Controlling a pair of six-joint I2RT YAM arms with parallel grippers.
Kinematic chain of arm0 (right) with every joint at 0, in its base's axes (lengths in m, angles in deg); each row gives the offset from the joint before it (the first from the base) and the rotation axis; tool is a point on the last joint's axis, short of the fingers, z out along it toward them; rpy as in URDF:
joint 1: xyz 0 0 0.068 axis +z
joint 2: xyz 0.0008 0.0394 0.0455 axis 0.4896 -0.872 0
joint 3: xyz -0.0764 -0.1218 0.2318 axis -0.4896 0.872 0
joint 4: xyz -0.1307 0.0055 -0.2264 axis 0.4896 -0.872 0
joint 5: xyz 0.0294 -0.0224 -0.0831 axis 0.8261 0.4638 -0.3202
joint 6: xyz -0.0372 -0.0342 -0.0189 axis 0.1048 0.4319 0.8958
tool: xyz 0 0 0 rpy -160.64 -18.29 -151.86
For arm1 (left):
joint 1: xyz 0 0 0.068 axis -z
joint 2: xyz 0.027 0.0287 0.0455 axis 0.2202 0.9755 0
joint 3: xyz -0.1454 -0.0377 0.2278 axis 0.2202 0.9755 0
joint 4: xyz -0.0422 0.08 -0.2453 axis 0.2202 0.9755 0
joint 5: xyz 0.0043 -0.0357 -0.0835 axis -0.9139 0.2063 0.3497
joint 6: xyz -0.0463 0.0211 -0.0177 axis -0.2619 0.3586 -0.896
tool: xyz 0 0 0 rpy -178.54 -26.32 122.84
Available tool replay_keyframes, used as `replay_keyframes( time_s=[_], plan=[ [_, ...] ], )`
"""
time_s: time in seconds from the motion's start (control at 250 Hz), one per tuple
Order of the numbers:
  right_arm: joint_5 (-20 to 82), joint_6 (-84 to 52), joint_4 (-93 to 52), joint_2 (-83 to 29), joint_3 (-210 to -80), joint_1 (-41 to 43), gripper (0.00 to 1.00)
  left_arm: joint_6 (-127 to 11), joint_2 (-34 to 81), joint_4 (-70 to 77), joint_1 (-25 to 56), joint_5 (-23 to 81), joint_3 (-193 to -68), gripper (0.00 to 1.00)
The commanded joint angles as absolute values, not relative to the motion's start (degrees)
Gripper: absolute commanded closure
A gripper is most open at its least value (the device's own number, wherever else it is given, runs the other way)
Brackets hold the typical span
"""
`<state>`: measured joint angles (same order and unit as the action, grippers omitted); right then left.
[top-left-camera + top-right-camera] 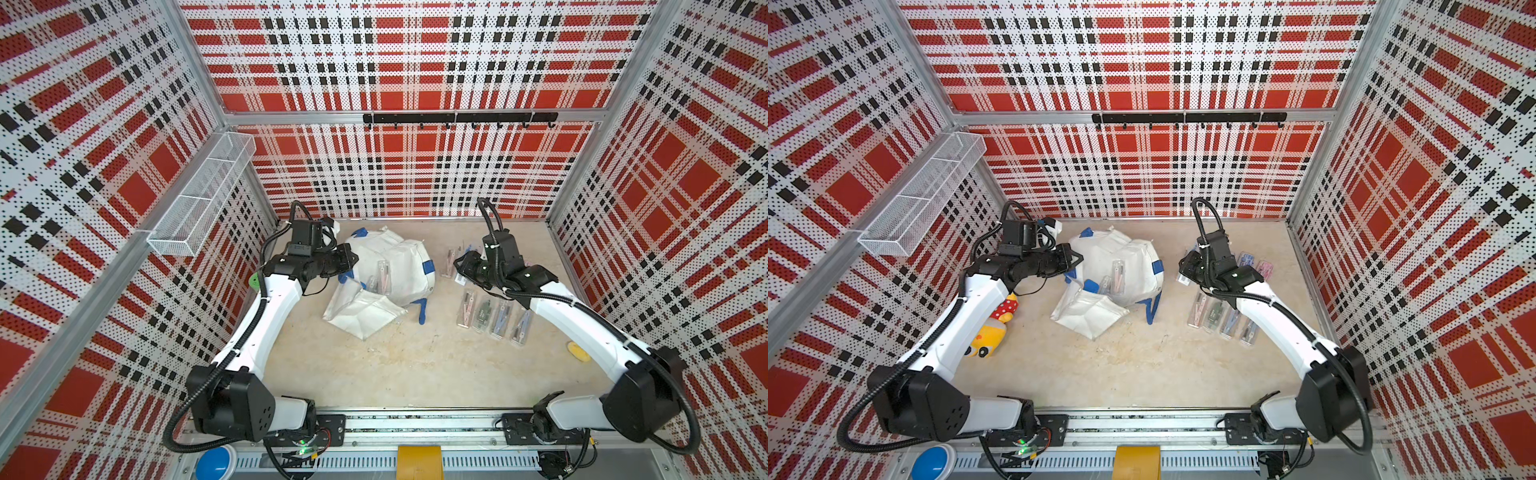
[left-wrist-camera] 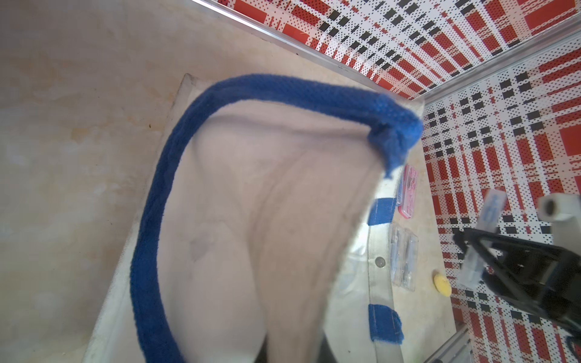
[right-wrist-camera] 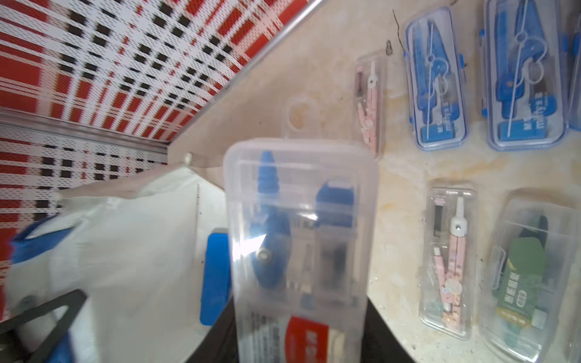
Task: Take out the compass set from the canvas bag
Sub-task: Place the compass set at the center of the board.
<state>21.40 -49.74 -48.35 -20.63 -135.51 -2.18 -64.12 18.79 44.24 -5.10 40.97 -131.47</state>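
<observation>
My right gripper should release the clear case on the table [image 1: 445, 305] [image 3: 382, 257], beside the pink compass set in the front row, facing the bag. The clear case is still held above the table.
The white canvas bag [image 1: 401, 266] [image 1: 1129, 255] with blue straps lies crumpled on its side at the table's middle back. My left gripper [image 1: 350, 259] [image 2: 292, 353] is shut on the bag's fabric beside a blue handle [image 2: 151, 220]. A pink compass set [image 1: 384, 275] shows in the bag's mouth. My right gripper [image 1: 459, 268] [image 3: 301, 333] hovers to the right of the bag, shut on a clear case holding a blue compass set [image 3: 298, 232], which is clear of the bag and above the table.
Several compass cases [image 1: 494, 316] lie in a row under the right arm, more [image 3: 522, 75] behind it. A plush toy [image 1: 994, 328] lies by the left arm, a yellow object [image 1: 578, 351] at the right wall. A wire basket [image 1: 199, 199] hangs on the left wall.
</observation>
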Motion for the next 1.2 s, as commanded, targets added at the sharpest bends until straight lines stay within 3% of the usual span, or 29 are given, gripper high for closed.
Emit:
replay_keyframes(
  time_s=[0.0,0.336,0.764,0.924,1.196],
  plan=[
    [24.28,-49.77,-49.12,-26.41,-135.6,-2.06,0.73,-62.1,18.67,43.13,-6.15,41.34,-134.84,1.0],
    [28.06,-53.29,-49.55,-40.94,-137.84,-1.98,0.73,-61.66,18.76,43.08,-8.3,42.99,-134.92,1.0],
    [28.13,-54.68,-51.38,-47.45,-139.11,-2.07,0.68,-61.44,18.7,43.04,-8.57,45.23,-134.69,1.0],
    [27.8,-55.42,-51.84,-47.6,-138.67,-2.06,0.62,-61.91,18.14,42.71,-8.54,45.8,-134.12,1.0],
    [27.42,-55.36,-52.45,-46.25,-139.34,-2.13,0.42,-62.72,17.54,42.21,-8.24,46.08,-133.88,1.0]
  ],
)
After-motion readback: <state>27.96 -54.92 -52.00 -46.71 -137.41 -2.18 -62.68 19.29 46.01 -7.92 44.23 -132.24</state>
